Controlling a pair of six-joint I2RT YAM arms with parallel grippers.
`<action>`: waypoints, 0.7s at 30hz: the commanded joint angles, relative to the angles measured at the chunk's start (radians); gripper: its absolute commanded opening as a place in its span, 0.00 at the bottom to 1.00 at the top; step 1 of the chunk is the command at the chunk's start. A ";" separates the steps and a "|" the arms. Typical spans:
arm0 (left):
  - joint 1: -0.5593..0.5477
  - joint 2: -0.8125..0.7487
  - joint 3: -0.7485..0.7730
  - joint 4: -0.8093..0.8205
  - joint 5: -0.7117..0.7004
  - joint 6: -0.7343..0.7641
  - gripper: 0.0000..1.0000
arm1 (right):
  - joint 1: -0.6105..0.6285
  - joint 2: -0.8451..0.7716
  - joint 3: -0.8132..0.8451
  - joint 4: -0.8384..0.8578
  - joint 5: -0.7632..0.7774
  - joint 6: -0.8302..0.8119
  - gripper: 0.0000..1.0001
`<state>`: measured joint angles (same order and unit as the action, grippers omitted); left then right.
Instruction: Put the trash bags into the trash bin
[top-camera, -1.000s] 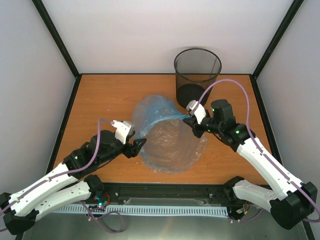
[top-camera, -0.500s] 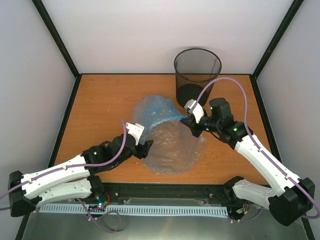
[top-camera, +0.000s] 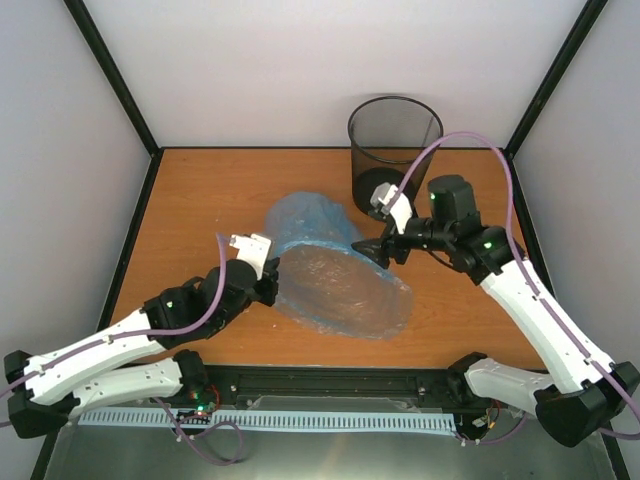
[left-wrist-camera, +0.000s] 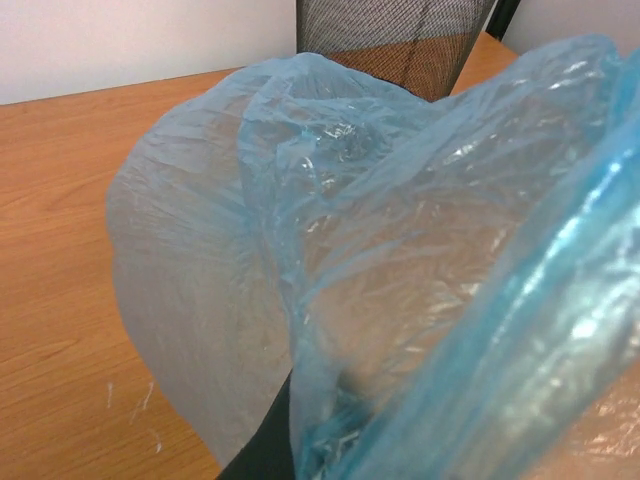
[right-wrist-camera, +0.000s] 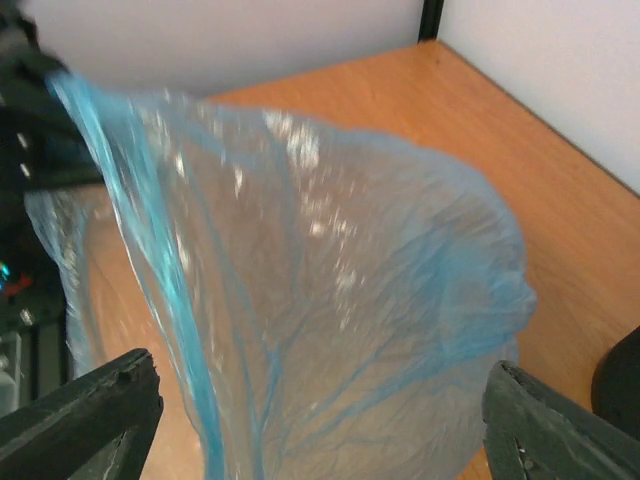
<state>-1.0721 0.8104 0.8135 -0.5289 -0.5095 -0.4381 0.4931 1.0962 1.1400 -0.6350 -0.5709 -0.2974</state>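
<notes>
I should next close my right gripper at the near side of the trash bin's rim (top-camera: 384, 162), leaving the trash bag to my left gripper.
The light-blue translucent trash bag (top-camera: 335, 272) lies crumpled in the middle of the table. My left gripper (top-camera: 270, 284) is at its near-left edge, shut on the film. In the left wrist view the trash bag (left-wrist-camera: 380, 260) fills the frame, and one dark finger (left-wrist-camera: 262, 445) shows beside the film bunched at the bottom. My right gripper (top-camera: 377, 250) is at the bag's far-right edge, open. Its fingers (right-wrist-camera: 90, 410) stand wide apart either side of the trash bag (right-wrist-camera: 330, 300). The black mesh trash bin (top-camera: 394, 150) stands upright at the back, behind the right gripper.
The orange wooden table (top-camera: 200, 200) is enclosed by white walls with black corner posts (top-camera: 115, 80). The bin's mesh wall (left-wrist-camera: 400, 40) shows behind the bag in the left wrist view. A black rail (top-camera: 330, 385) runs along the near edge.
My left gripper has closed on the bag's near-left edge. My right gripper has opened and let go of the bag's far-right edge. The bag has sagged lower.
</notes>
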 joint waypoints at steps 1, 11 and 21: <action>-0.005 -0.078 -0.008 -0.085 -0.026 0.015 0.01 | -0.003 0.007 0.152 -0.125 -0.012 -0.031 0.90; -0.005 -0.214 -0.077 -0.055 -0.012 0.007 0.01 | -0.028 0.298 0.451 -0.163 0.287 -0.051 0.88; -0.005 -0.166 -0.075 -0.062 0.020 0.008 0.01 | -0.124 0.658 0.784 -0.197 0.338 -0.062 0.81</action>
<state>-1.0725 0.6418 0.7296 -0.5838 -0.5026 -0.4355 0.3923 1.6730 1.8057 -0.7986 -0.2794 -0.3431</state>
